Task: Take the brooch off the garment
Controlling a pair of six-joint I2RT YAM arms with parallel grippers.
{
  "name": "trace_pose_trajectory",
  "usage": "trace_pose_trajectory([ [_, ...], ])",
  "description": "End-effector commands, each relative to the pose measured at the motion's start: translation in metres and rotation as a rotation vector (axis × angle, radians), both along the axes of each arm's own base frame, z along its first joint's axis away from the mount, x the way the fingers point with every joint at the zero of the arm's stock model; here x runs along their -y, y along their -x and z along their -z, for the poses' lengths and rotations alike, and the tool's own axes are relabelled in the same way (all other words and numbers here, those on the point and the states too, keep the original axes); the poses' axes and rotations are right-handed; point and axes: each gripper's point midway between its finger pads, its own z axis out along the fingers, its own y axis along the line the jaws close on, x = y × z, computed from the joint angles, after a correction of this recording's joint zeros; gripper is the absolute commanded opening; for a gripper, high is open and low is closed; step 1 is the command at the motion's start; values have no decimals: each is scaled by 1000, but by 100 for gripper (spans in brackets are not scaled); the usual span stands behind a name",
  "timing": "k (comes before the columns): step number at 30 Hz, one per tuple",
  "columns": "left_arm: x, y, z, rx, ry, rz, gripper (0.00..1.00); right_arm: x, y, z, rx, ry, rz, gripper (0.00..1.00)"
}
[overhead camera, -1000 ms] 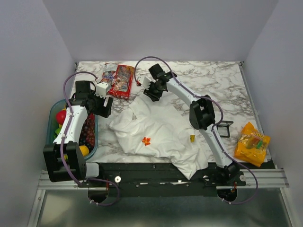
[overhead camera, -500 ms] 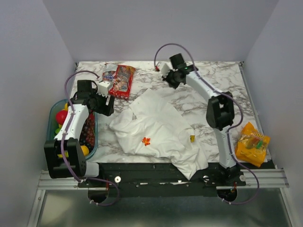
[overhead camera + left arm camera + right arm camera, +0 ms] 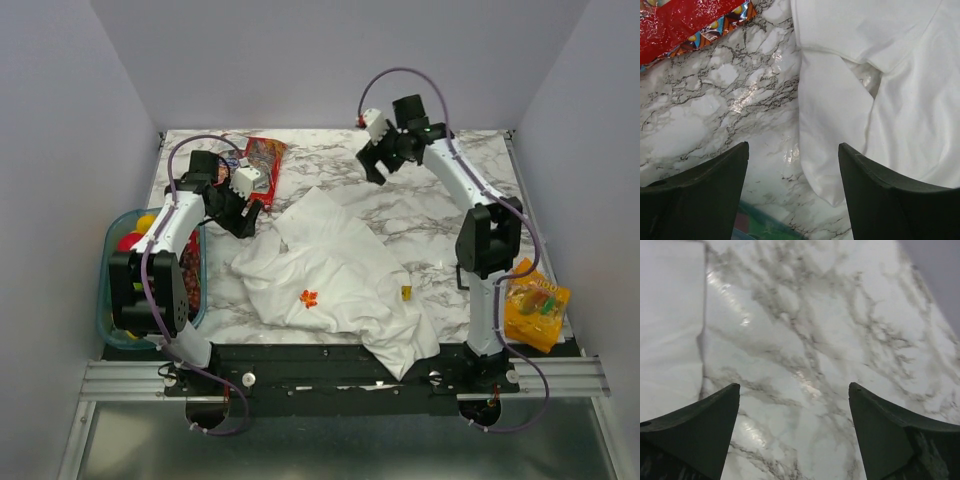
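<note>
My right gripper is going to close on the far edge of the garment (image 3: 345, 210) (image 3: 701, 342), beside the small notch near the garment's far corner.
The garment (image 3: 345, 265) is a crumpled white T-shirt spread across the middle of the marble table. The brooch (image 3: 309, 297), a tiny orange-red pin, sits on its near left part. A small dark patch with a yellow mark (image 3: 406, 292) shows to the brooch's right. My left gripper (image 3: 247, 221) hovers open at the shirt's far left edge. In the left wrist view the gripper (image 3: 793, 150) stands over a sleeve tip of the garment (image 3: 840, 130). My right gripper (image 3: 378, 168) is open and empty above the back of the table. In the right wrist view the gripper (image 3: 794, 390) is over bare marble, with the garment's edge (image 3: 667, 320) at the left.
A red snack bag (image 3: 262, 160) lies at the back left, also seen in the left wrist view (image 3: 680, 22). A clear tub of fruit (image 3: 118, 275) stands at the left edge. An orange bag (image 3: 535, 303) lies near the right edge, beside a small black frame (image 3: 474, 271).
The right arm swung back and to the right, away from the shirt's far edge, and its jaws now stand open. The left gripper moved right toward the shirt's sleeve.
</note>
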Motion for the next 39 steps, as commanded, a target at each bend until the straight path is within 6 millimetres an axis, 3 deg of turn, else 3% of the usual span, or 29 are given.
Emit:
trace_pose_trajectory([
  [1,9,12,-8,-52,62,2,80,-55,78,67,-326,-47,-194,99],
  [4,11,17,-9,-66,85,-18,80,-73,91,80,-400,-101,-251,93],
  [9,13,27,-10,-85,96,-38,80,-91,82,106,-446,-99,-245,78],
  [12,12,32,-13,-84,95,-47,80,-92,79,130,-486,-50,-224,75],
  [13,12,33,-14,-80,95,-49,80,-89,87,135,-534,-25,-218,74],
  [18,11,36,-14,-76,97,-72,80,-92,83,147,-574,-11,-217,70],
  [24,10,41,-9,-76,99,-87,80,-94,125,172,-725,32,-269,54],
  [27,10,45,-5,-84,96,-89,80,-95,129,179,-728,70,-261,49],
  [28,10,46,-5,-79,95,-90,80,-94,125,179,-721,73,-243,47],
  [32,9,46,-2,-85,94,-88,80,-94,114,169,-661,74,-231,0],
  [34,9,44,-4,-85,93,-85,80,-88,89,156,-578,59,-169,1],
  [35,9,42,-5,-80,89,-81,80,-83,73,137,-511,56,-137,0],
  [38,8,38,-4,-80,80,-64,80,-52,31,97,-360,24,-26,0],
  [39,8,36,-4,-80,75,-62,80,-29,18,88,-326,12,26,0],
])
